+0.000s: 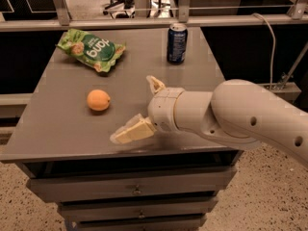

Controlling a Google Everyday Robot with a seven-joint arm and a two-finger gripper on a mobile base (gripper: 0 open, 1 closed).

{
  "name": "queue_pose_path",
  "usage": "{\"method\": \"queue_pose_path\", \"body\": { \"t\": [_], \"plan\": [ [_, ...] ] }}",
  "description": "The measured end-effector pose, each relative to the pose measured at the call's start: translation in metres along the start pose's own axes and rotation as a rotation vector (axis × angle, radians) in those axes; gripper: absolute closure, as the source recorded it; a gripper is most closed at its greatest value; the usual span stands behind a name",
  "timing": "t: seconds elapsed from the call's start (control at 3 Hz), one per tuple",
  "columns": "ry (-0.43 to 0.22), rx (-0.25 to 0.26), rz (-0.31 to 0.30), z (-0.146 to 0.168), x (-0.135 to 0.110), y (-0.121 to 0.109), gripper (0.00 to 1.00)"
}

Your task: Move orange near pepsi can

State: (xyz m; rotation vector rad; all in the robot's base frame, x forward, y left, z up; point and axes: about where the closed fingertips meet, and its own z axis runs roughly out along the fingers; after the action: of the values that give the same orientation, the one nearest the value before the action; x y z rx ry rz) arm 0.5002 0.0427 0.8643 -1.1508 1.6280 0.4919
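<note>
The orange has to move near the pepsi can, so next the gripper goes around the orange's middle (98,101) and closes there.
The orange (98,100) lies on the grey table (57,124), left of centre. The pepsi can (177,43) stands upright near the table's back edge, well apart from the orange. My gripper (133,109) hovers over the table's front middle, just right of the orange and not touching it. It is open and empty. One cream finger (131,131) points left and down toward the front edge. The other finger (155,84) points back toward the can.
A green snack bag (91,49) lies at the table's back left. My thick white arm (231,112) reaches in from the right over the front right corner. A rail and a cable run behind the table. Drawers sit below its front edge.
</note>
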Motion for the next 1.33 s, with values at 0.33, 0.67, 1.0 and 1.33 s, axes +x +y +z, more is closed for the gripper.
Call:
{"method": "queue_pose_path", "body": {
  "t": [0.33,0.67,1.0,1.33],
  "plan": [
    [-0.003,0.025,0.017,0.013,-0.003,0.0,0.0],
    [-0.004,0.02,0.047,0.031,-0.006,0.004,0.0],
    [-0.034,-0.016,0.111,0.067,-0.018,0.011,0.0],
    [-0.045,-0.029,0.131,0.079,-0.022,0.013,0.0]
  ]
}}
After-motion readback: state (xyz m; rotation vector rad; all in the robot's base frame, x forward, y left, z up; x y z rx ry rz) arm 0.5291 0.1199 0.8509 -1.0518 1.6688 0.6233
